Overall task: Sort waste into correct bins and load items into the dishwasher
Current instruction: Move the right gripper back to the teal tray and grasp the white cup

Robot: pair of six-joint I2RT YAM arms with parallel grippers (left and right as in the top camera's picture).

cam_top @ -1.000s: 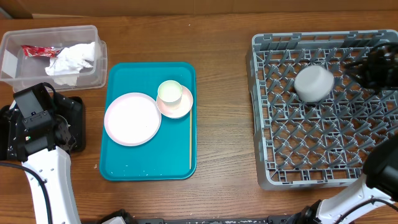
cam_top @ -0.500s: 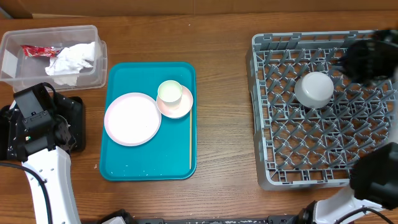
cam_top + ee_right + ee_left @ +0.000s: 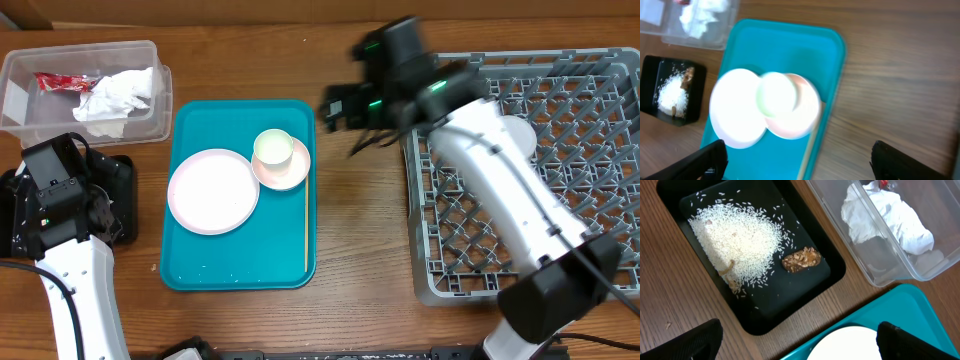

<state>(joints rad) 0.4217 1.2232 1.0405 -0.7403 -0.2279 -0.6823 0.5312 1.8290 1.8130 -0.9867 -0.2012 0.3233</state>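
The robot's right gripper needs to next go to the small cup on the pink saucer and close on the cup's rim (image 3: 260,160) (image 3: 762,106) facing the large plate.
On the teal tray (image 3: 240,255) lie the large plate (image 3: 212,191), the pink saucer (image 3: 290,170) and the small cup (image 3: 272,147) standing on it. The white bowl (image 3: 522,133) sits in the grey dish rack (image 3: 530,220), partly hidden by my right arm. My right gripper (image 3: 800,165) hangs open and empty over the tray's right edge. My left gripper (image 3: 800,345) is open and empty, near the black tray (image 3: 790,292) holding rice (image 3: 735,240) and a brown lump (image 3: 801,260). The clear tub (image 3: 30,115) holds a red wrapper (image 3: 62,82) and tissues (image 3: 120,93).
A thin wooden stick (image 3: 306,225) lies along the teal tray's right side. My left arm (image 3: 60,200) covers the black tray in the overhead view. The right wrist view is blurred by motion. Bare wood shows between the teal tray and the rack.
My right gripper has opened, left the bowl in the rack and swung left to the teal tray's right edge. The left arm has not moved.
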